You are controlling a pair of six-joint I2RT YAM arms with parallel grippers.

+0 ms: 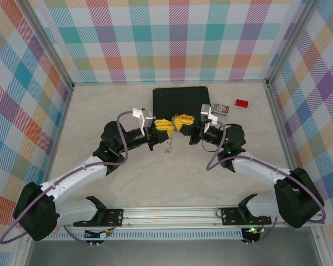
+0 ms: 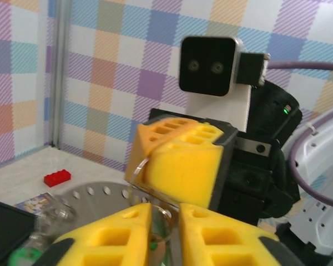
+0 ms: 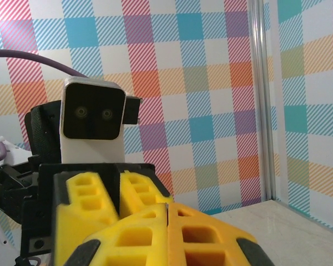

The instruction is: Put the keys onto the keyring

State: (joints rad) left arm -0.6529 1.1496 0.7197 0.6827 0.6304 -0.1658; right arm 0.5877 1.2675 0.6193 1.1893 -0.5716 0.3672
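Note:
The keyring slants from the right gripper's fingers across the left gripper's gap, so the robot's left gripper will open and pinch its edge (image 2: pixel 167 210) close to those fingers.
Both grippers meet tip to tip in front of the black case (image 1: pixel 180 98). My right gripper (image 1: pixel 177 123) is shut, and the thin edge of the grey keyring (image 2: pixel 89 193) runs into its fingers (image 2: pixel 183 166). The keyring's flat band with holes curves off to the left. My left gripper (image 2: pixel 165 213) shows a narrow gap between its yellow fingers. In that gap are a small wire loop and a green bit of a key (image 2: pixel 149 239); whether the fingers press on them is unclear. A thin metal piece (image 1: pixel 168 145) dangles below the tips. In the right wrist view my right gripper (image 3: pixel 167 208) is shut.
A small red block (image 1: pixel 242 102) and a picture card (image 1: pixel 221 109) lie to the right of the case. A blurred green shape (image 2: pixel 22 256) shows low at the left in the left wrist view. Checkered walls enclose the table (image 1: pixel 166 177).

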